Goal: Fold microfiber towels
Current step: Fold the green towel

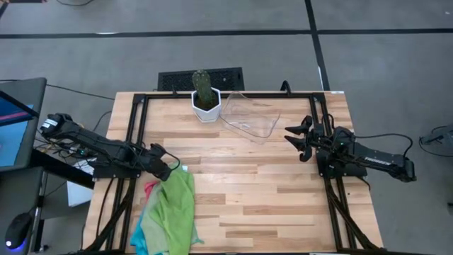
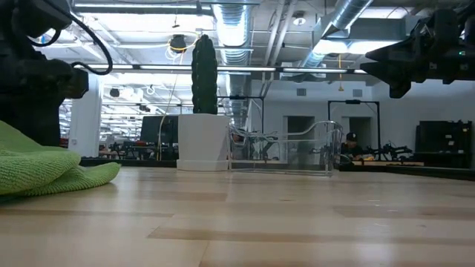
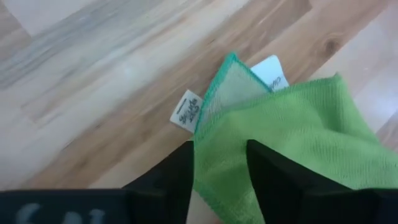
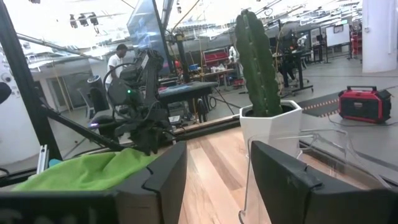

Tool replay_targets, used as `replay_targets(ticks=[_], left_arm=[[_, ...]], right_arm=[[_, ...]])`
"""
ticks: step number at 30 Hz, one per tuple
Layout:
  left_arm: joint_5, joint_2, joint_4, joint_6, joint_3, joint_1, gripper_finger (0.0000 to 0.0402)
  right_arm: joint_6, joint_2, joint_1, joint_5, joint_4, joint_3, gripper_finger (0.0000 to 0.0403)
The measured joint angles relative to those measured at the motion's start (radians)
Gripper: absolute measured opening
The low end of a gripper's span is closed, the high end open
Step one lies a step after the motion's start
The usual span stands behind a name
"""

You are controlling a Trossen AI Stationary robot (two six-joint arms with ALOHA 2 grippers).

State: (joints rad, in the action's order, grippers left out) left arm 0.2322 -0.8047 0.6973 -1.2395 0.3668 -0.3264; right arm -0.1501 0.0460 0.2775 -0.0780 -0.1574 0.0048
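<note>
The teal-hemmed layer is under the green towel at my left gripper's fingers, so my left gripper will open and take just the green towel's free corner point(image 3: 336, 90).
A pile of microfiber towels lies at the table's near left: a light green towel point(image 1: 172, 209) on top, a hot pink one point(image 1: 150, 190) and a turquoise one point(image 1: 139, 242) showing at its left side. My left gripper point(image 1: 168, 168) is at the pile's far end, part open above the green towel point(image 3: 273, 137). The towel's bulk rests on the table in the low view point(image 2: 44, 167). My right gripper point(image 1: 296, 140) is open and empty, above the table's right side, near the clear tray. My left gripper is above the green towel with its two fingers point(image 3: 177, 177) apart, just behind a corner point(image 3: 231, 68) at the towel's far end. The teal-hemmed corner and two white labels lie past the fingertips. More than one layer lies below the open fingers. The rest lies on the pile.
A white pot with a cactus point(image 1: 206, 105) stands at the table's far edge, and a clear plastic tray point(image 1: 249, 117) lies beside it to the right. Bare wood point(image 1: 255, 191) spreads over the table's middle and near right.
</note>
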Motion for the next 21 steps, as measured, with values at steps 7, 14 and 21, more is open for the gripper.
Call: replay_targets(ticks=[7, 14, 21], left_arm=[[-0.001, 0.0, -0.018, -0.009, 0.0, 0.0, 0.01], [-0.008, 0.0, -0.026, -0.021, 0.0, 0.001, 0.0128], [-0.027, 0.0, -0.024, -0.044, 0.001, 0.001, 0.0217]], right_arm=[[0.0, 0.0, 0.0, 0.0, 0.0, 0.0, 0.0202], [0.0, 0.0, 0.0, 0.0, 0.0, 0.0, 0.0198], [0.0, 0.0, 0.0, 0.0, 0.0, 0.0, 0.0197]])
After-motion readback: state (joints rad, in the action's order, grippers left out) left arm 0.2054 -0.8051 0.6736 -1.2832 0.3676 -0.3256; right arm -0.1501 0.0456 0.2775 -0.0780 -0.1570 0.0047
